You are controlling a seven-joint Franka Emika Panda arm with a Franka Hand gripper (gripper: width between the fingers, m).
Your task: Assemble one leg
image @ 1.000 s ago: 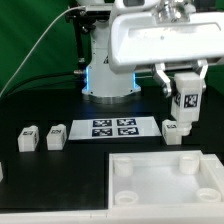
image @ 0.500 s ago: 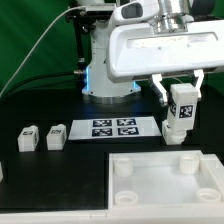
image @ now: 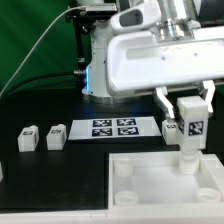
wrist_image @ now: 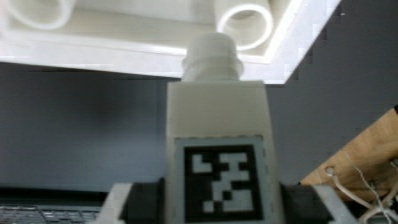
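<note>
My gripper is going to let go of the white leg upright in the large white panel's front corner hole [image: 208, 195] [wrist_image: 246, 22] nearest the leg.
My gripper [image: 189, 108] is shut on a white leg [image: 189, 127] with a black-and-white tag on its face. It holds the leg upright, with the leg's lower end just above the far right corner hole [image: 187, 164] of the large white panel [image: 160, 188]. In the wrist view the leg [wrist_image: 219, 140] fills the middle, its threaded tip [wrist_image: 212, 56] pointing toward a corner hole [wrist_image: 251, 17] of the panel [wrist_image: 134, 35]. The dark fingers [wrist_image: 141, 204] press both sides of the leg. Two more legs [image: 27, 137] [image: 56, 133] stand at the exterior view's left.
The marker board [image: 113, 127] lies on the black table behind the panel. Another leg [image: 171, 127] shows partly behind the held one. The robot base [image: 100, 70] stands at the back. A green curtain is behind it.
The gripper has moved toward the exterior view's right and downward with the leg, from above the marker board's end to over the panel's far right corner.
</note>
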